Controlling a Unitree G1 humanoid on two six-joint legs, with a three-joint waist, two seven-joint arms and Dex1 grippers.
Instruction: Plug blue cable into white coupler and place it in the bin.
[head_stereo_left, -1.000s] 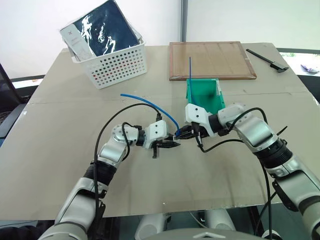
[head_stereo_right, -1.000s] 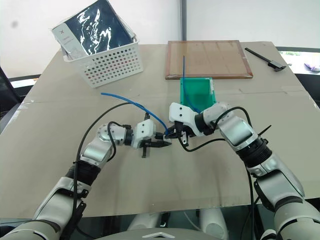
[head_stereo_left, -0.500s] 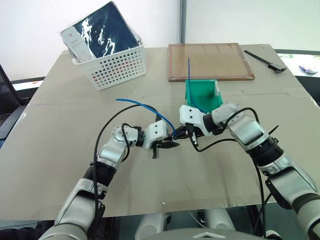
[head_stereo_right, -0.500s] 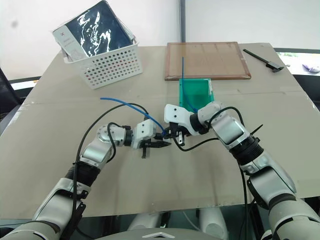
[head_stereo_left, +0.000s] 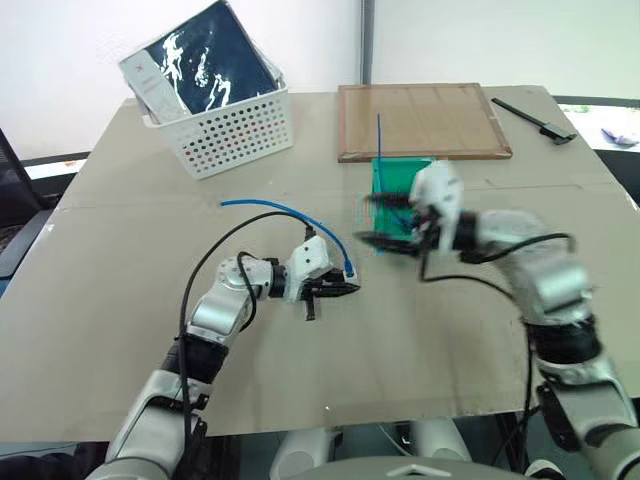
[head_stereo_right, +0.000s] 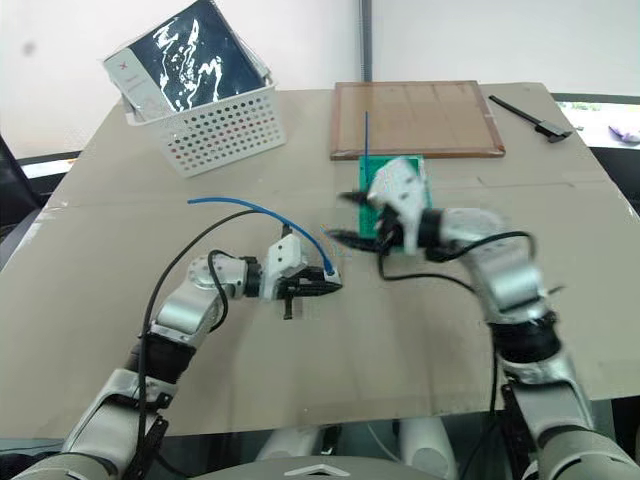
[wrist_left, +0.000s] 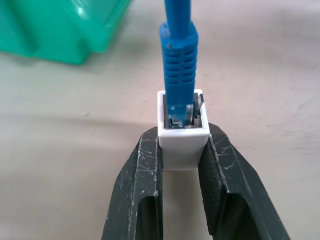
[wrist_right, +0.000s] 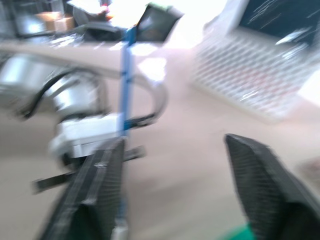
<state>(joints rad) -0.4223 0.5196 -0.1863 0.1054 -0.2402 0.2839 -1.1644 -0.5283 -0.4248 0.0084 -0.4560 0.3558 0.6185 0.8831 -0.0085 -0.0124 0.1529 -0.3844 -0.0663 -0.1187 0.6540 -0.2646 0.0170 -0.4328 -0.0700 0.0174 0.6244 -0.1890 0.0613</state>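
Next, my left gripper puts the white coupler with its blue cable down inside the front half of the green bin (head_stereo_left: 418, 214). The coupler is just above the table's middle.
The white coupler (wrist_left: 182, 137) is pinched between the black fingers of my left gripper (head_stereo_left: 336, 289), which is shut on it just above the table's middle. The blue cable's plug (wrist_left: 178, 65) sits in the coupler's socket. From there the blue cable (head_stereo_left: 290, 211) arcs back and to the left over the table. My right gripper (head_stereo_left: 386, 221) hovers, blurred, in front of the green bin (head_stereo_left: 396, 176); its two fingers stand wide apart with nothing between them. The right hand hides much of the bin.
A second, straight blue cable (head_stereo_left: 379, 136) stands up out of the bin. A white perforated basket (head_stereo_left: 228, 132) holding a dark packet sits at the back left. A wooden board (head_stereo_left: 422, 121) lies behind the bin, with a black tool (head_stereo_left: 535, 120) to its right.
My right gripper has let go of the cable, opened wide, and risen away toward the bin. The left gripper keeps its hold on the coupler, with the wrist rolled a little.
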